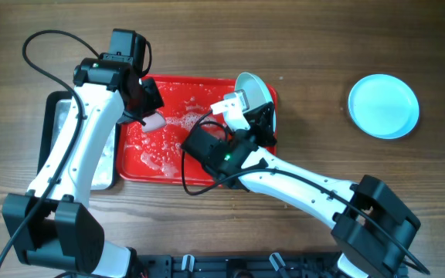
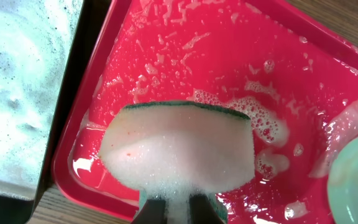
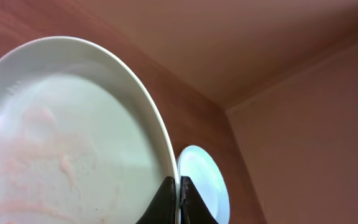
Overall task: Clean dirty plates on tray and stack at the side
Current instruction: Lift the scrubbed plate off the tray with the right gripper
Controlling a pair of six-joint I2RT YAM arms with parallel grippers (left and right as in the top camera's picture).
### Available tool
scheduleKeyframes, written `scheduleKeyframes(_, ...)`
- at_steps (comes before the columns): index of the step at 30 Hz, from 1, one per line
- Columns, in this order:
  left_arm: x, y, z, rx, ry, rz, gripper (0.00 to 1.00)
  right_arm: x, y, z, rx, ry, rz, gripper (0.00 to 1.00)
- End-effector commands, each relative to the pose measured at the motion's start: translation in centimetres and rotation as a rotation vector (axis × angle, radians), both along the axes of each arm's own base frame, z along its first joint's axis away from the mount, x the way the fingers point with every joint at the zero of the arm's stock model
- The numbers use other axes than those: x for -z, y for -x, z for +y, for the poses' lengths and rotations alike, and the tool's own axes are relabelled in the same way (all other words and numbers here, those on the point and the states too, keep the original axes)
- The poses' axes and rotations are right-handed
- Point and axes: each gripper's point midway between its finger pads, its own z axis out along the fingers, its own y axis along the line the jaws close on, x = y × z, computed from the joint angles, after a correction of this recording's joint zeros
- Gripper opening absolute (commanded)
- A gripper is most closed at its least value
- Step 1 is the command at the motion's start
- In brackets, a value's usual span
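Next, I let go of the pale plate with my right gripper on top of the pale-blue plate [image 1: 383, 106] [image 3: 204, 184] lying on the wooden table. The plate I hold is tilted over the tray's end.
The red tray [image 1: 207, 86] lies at the table's middle, wet with foam. My left gripper [image 1: 147, 114] is shut on a foamy sponge [image 1: 155, 121] and holds it over the tray's left part; the left wrist view shows the sponge [image 2: 179, 146] between the fingers [image 2: 178, 213]. My right gripper [image 1: 246, 108] is shut on the rim of a pale plate [image 1: 255, 89], tilted up on edge over the tray's right end. In the right wrist view the fingers [image 3: 178, 194] pinch that plate [image 3: 73, 137], which carries pinkish smears. Another pale-blue plate [image 1: 383, 106] lies on the table at the far right.
A black-rimmed silver metal tray [image 1: 56, 127] with soapy water stands left of the red tray, seen also in the left wrist view [image 2: 17, 81]. The held plate's edge shows at the right of the left wrist view [image 2: 356, 180]. The wooden table [image 1: 315, 46] surrounds it all.
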Motion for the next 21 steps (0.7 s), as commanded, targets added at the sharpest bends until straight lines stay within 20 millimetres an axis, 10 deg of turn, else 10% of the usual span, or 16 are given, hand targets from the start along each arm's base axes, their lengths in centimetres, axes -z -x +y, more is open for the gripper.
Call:
scheduleKeyframes(1, 0.3, -0.1, 0.5, -0.020, -0.015, 0.004, 0.04, -0.6, 0.1, -0.1, -0.001, 0.062, -0.013, 0.04)
scheduleKeyframes(5, 0.3, -0.1, 0.5, -0.020, -0.015, 0.004, 0.04, -2.2, 0.1, -0.5, 0.025, 0.106, -0.093, 0.04)
scheduleKeyframes(10, 0.3, -0.1, 0.5, -0.020, -0.015, 0.003, 0.04, 1.2, 0.1, 0.7, -0.033, -0.017, 0.069, 0.04)
scheduleKeyframes(15, 0.3, -0.1, 0.5, -0.020, -0.015, 0.004, 0.04, -3.0, 0.1, -0.5, 0.034, 0.109, -0.122, 0.04)
scheduleKeyframes(21, 0.3, -0.1, 0.5, -0.020, -0.015, 0.004, 0.04, 1.9, 0.2, 1.1, -0.059, -0.048, 0.113, 0.04)
